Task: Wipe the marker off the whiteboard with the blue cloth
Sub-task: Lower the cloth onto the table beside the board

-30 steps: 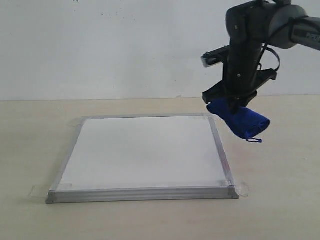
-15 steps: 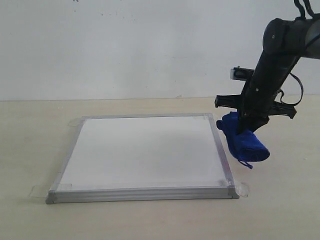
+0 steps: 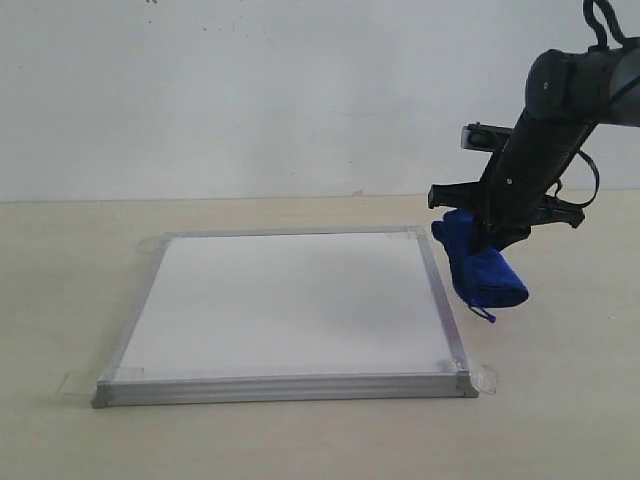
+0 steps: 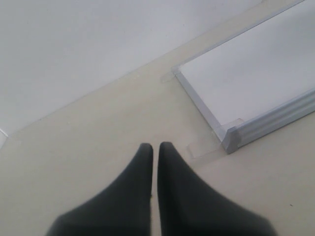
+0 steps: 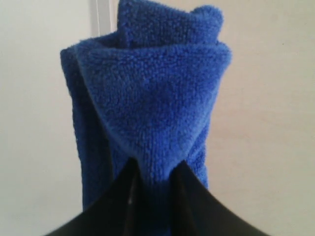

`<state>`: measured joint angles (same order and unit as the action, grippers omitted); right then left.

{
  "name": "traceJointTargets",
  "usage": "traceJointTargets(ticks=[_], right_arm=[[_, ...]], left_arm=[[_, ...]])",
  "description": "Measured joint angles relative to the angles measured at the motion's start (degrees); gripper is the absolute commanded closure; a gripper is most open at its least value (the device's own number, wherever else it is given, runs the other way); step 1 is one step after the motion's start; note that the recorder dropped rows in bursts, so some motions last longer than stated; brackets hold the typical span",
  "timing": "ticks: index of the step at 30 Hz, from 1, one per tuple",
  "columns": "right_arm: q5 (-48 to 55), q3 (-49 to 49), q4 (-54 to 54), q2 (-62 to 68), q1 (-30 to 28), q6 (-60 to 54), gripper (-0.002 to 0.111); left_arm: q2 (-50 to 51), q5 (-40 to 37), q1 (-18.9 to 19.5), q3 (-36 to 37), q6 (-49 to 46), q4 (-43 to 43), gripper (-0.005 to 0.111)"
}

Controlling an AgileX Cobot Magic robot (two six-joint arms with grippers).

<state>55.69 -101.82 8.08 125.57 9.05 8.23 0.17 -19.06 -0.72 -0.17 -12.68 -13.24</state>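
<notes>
Next, I set the blue cloth on the table [image 3: 479,295] against the whiteboard's short silver edge with my right gripper. The cloth now dangles beside the board's far corner.
The whiteboard [image 3: 285,305] lies flat on the table, its silver frame taped at the corners; I see no red marker line on its white face. My right gripper [image 3: 487,243] hangs just right of the board's far right corner, shut on the blue cloth [image 3: 480,268], which dangles toward the table with its small loop at the bottom. In the right wrist view the cloth [image 5: 147,108] fills the space between the black fingers [image 5: 189,196] of that gripper [image 5: 153,169]. My left gripper [image 4: 154,147] is shut on nothing, hovering over bare table near a board [image 4: 256,78] corner.
A pale wall stands behind the beige table [image 3: 560,400]. Clear tape tabs [image 3: 485,377] stick out from the board's near corners. The left arm is outside the exterior view.
The right arm swung from above the board's far right corner out to the right and lowered, carrying the cloth; in the last half second it rose slightly.
</notes>
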Motion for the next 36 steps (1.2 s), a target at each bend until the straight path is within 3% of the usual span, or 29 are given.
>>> traceJointTargets(ticks=[36], right_arm=[[-1.32, 0.12, 0.53, 4.16, 0.0, -3.0, 0.108]], left_arm=[[0.0, 0.0, 0.0, 0.0, 0.0, 0.0, 0.103]])
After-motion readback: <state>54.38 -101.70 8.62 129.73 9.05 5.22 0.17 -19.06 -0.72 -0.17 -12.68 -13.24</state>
